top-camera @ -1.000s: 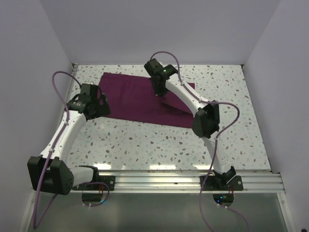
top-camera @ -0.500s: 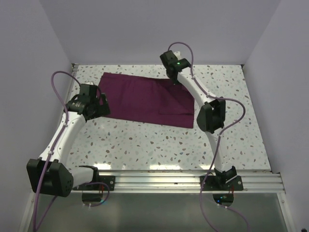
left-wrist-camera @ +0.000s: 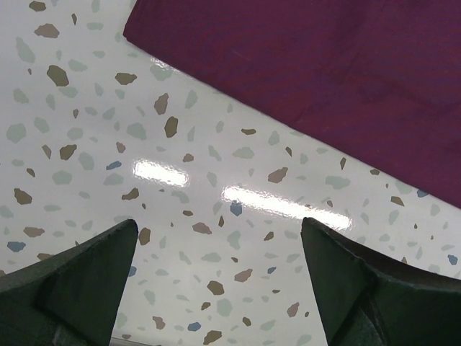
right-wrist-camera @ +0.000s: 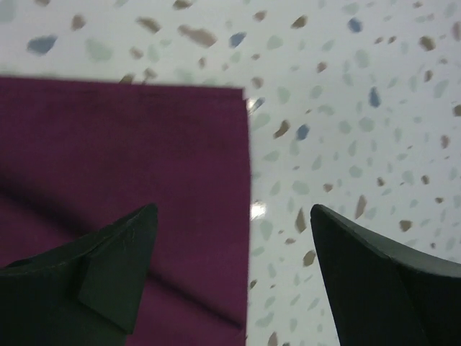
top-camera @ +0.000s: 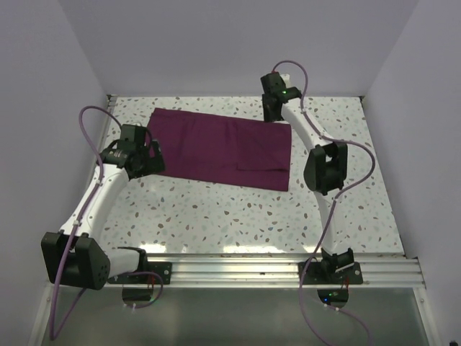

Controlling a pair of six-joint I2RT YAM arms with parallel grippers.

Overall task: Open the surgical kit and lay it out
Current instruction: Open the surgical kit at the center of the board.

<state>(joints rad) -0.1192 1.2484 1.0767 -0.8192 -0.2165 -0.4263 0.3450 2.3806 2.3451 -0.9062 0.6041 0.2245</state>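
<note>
Next, I move my right gripper to the loose corner of the folded flap (top-camera: 238,169), near the middle of the magenta cloth, and close it there.
The surgical kit shows as a dark magenta cloth wrap (top-camera: 216,148) lying flat and spread out at the back of the speckled table. A large folded flap (top-camera: 263,169) remains at its far right corner. My right gripper (top-camera: 272,114) hovers over the cloth's far right corner, open, with nothing between its fingers. In the right wrist view the cloth (right-wrist-camera: 130,144) ends under the open right gripper (right-wrist-camera: 234,209). My left gripper (top-camera: 148,155) stands open beside the cloth's left near edge. The left wrist view shows the cloth (left-wrist-camera: 324,72) just beyond the empty left gripper (left-wrist-camera: 217,222).
White walls close in the table (top-camera: 216,216) at the back and on both sides. An aluminium rail (top-camera: 238,268) with the arm bases runs along the near edge. Purple cables loop off both arms.
My right gripper opened and let the cloth's flap go, still folded inward, then moved back and to the right, empty. The left arm has not moved.
</note>
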